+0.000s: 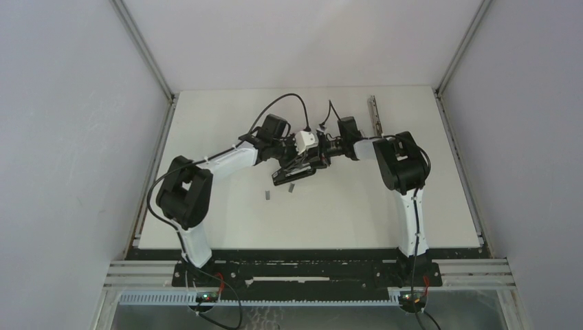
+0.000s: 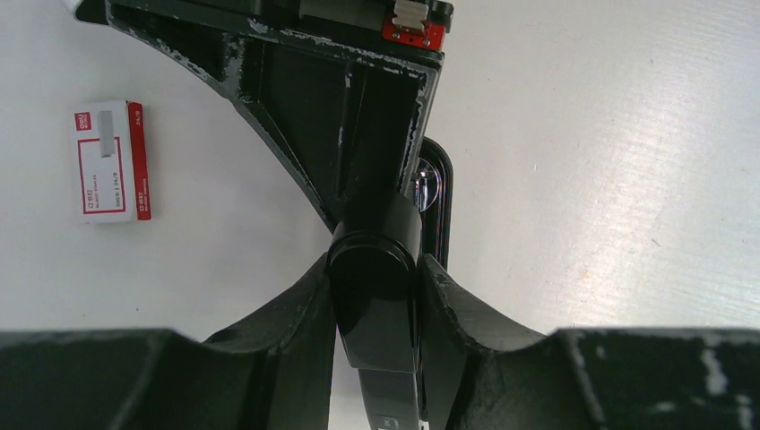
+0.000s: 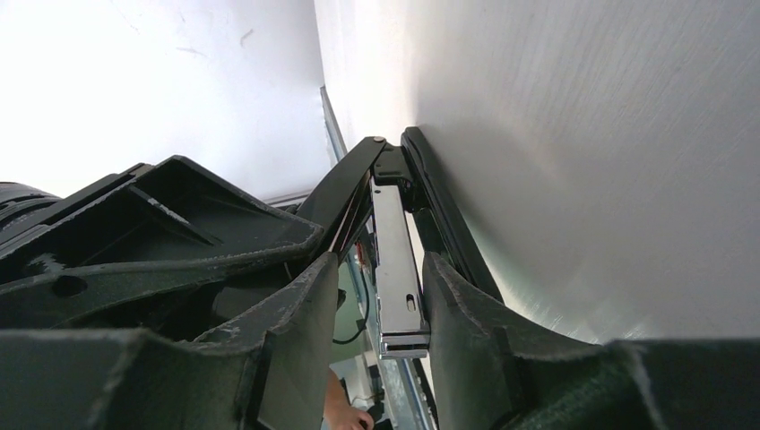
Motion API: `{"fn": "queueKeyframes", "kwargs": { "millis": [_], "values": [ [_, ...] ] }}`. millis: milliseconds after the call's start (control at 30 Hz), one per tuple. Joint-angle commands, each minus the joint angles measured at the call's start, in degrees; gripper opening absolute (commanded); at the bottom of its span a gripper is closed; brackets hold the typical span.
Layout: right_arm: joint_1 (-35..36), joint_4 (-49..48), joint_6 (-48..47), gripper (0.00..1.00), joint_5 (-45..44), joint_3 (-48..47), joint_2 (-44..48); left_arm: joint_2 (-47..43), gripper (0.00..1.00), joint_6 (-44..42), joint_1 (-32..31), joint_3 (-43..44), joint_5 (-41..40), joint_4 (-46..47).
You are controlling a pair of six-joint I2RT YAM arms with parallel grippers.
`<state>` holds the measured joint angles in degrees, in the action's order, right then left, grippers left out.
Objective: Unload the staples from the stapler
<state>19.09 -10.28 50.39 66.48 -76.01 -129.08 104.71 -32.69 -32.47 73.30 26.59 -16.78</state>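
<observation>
With a finger clear of the magazine's end, my right gripper closes next on both its sides (image 3: 400,309), before my left gripper swings the stapler's top arm wide.
A black stapler (image 1: 294,173) sits mid-table where both arms meet. My left gripper (image 1: 311,159) is shut on its black top arm (image 2: 375,305), with a finger pressed against each side. The stapler is hinged open, so its chrome magazine (image 3: 394,233) is bare between the lid (image 3: 345,188) and the base (image 3: 441,202). My right gripper (image 3: 381,260) is open around the magazine's end: the right finger (image 3: 448,296) touches it, the left stands clear. Two short grey staples strips (image 1: 267,195) (image 1: 291,187) lie on the table in front of the stapler.
A small red-and-white box (image 2: 109,161) lies flat on the table to the left in the left wrist view. A long thin metal strip (image 1: 373,113) lies near the back edge on the right. Grey walls enclose the white table (image 1: 206,227).
</observation>
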Motion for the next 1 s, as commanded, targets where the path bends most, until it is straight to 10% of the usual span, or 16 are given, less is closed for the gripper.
{"fn": "queueKeyframes", "kwargs": {
  "millis": [0, 433, 967],
  "values": [
    [2.0, 0.0, 0.9, 0.41, 1.9, 0.2, -0.2, -4.3, 0.29, 2.4, 0.0, -1.0, -0.4, 8.6],
    [1.9, 7.7, -5.7, 0.54, 0.5, 0.2, 1.7, -8.0, 0.28, 5.8, 0.9, -5.9, -1.5, 15.0],
    [3.7, 2.7, -1.5, 0.33, 3.7, 1.0, 0.0, -9.3, 0.28, 7.6, 0.9, -9.4, -2.6, 19.5]
  ]
}}
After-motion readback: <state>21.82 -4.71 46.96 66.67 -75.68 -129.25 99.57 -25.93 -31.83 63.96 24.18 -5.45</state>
